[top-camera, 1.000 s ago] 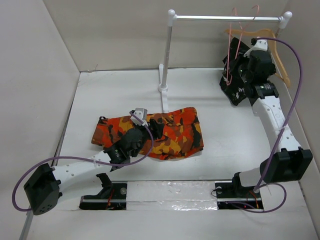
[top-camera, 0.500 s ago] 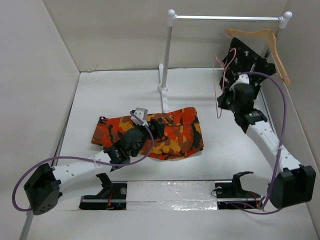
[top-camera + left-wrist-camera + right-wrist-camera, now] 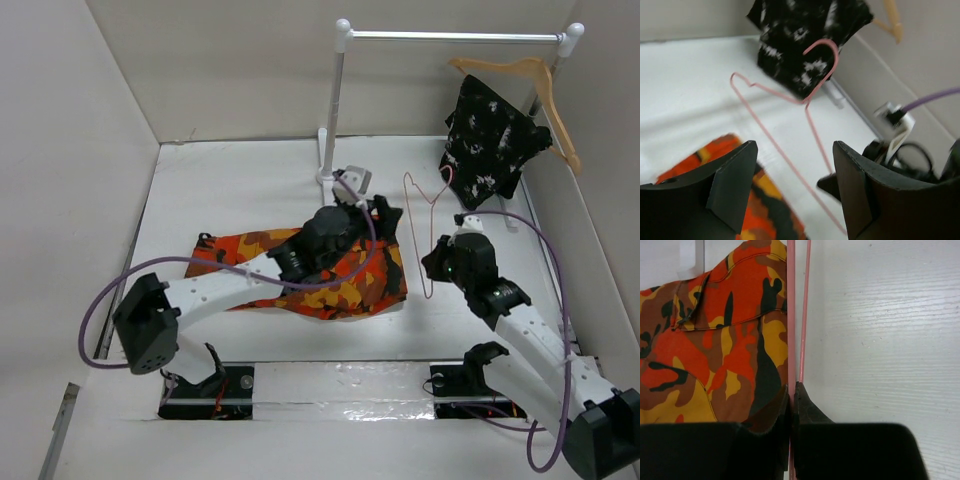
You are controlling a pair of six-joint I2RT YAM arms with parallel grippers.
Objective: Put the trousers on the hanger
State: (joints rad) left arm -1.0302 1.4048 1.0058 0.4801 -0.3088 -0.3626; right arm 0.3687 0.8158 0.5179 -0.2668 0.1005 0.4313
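Note:
I should take the pink hanger with my left gripper, as it fills my right gripper beside the trousers, so that my right gripper is free to grip the trousers' edge (image 3: pixel 401 278).
The camouflage trousers (image 3: pixel 372 280) lie flat on the table, partly under my left arm. My right gripper (image 3: pixel 432 262) is shut on the pink wire hanger (image 3: pixel 415 228) and holds it just right of the trousers' right edge, hook pointing away. In the right wrist view the hanger wire (image 3: pixel 791 315) runs straight out of the shut gripper (image 3: pixel 791 390), beside the trousers (image 3: pixel 715 340). My left gripper (image 3: pixel 388 218) is open and empty above the trousers' far right corner. In the left wrist view it (image 3: pixel 792 150) faces the hanger (image 3: pixel 812 130), with the trousers (image 3: pixel 765 200) below.
A white clothes rack (image 3: pixel 450 36) stands at the back, its pole (image 3: pixel 335 110) just behind the trousers. A wooden hanger (image 3: pixel 520 70) carrying a black speckled garment (image 3: pixel 490 135) hangs at the rack's right end. Cardboard walls enclose the left, back and right.
My right gripper has taken the pink hanger off the rack and brought it down beside the trousers. My left arm has swung right and away, over the trousers toward the hanger.

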